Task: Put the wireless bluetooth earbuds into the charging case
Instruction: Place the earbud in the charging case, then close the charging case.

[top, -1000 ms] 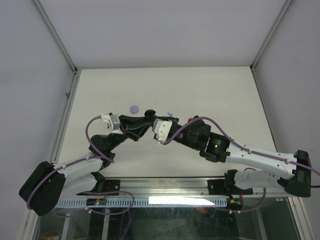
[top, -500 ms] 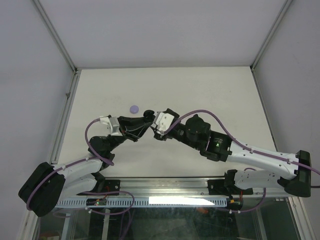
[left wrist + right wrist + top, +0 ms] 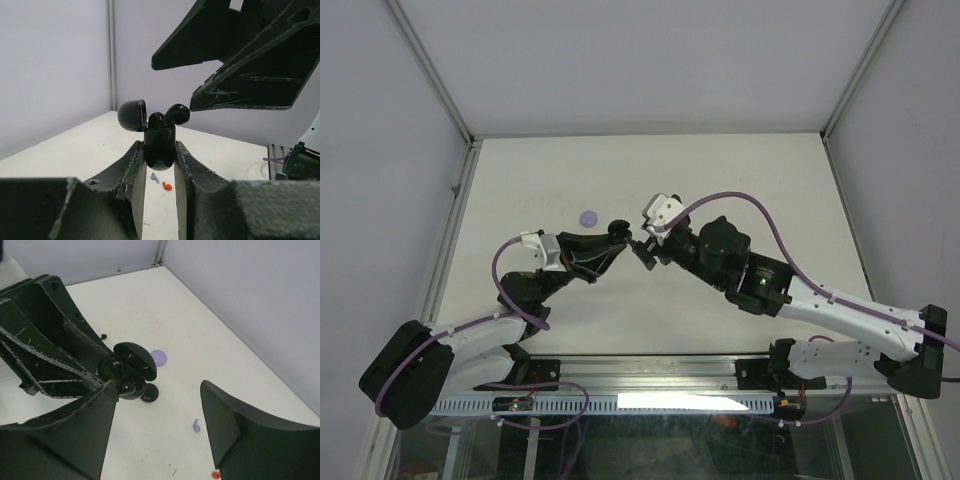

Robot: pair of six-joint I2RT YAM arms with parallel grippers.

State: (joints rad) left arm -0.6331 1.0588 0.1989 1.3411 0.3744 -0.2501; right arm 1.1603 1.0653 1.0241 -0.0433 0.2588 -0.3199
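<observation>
Next, my left gripper puts down the black charging case on the table (image 3: 630, 210) beside the lilac round case, toward my right gripper, and lets go of it.
My left gripper (image 3: 159, 150) is shut on a black charging case (image 3: 160, 146), held upright above the table with its lid (image 3: 132, 115) swung open. Two black earbuds (image 3: 157, 120) stick out of its top, one of them (image 3: 178, 114) leaning right. From above, the case (image 3: 617, 230) sits at the left gripper's (image 3: 619, 236) tip. My right gripper (image 3: 642, 251) is open just right of it, empty, and its fingers (image 3: 240, 55) hang over the case. In the right wrist view, the case's lid (image 3: 135, 360) lies left of the open gap (image 3: 159, 405).
A lilac earbud (image 3: 155, 177) and a red earbud (image 3: 167, 186) lie on the table under the held case. They show again as lilac earbud (image 3: 196, 425) and red earbud (image 3: 216, 474). A lilac round case (image 3: 588, 217) lies further back. A small black round thing (image 3: 149, 392) sits by the case.
My right gripper has opened and drawn back to the right from the case, its wrist turning. The left arm has kept the case still.
</observation>
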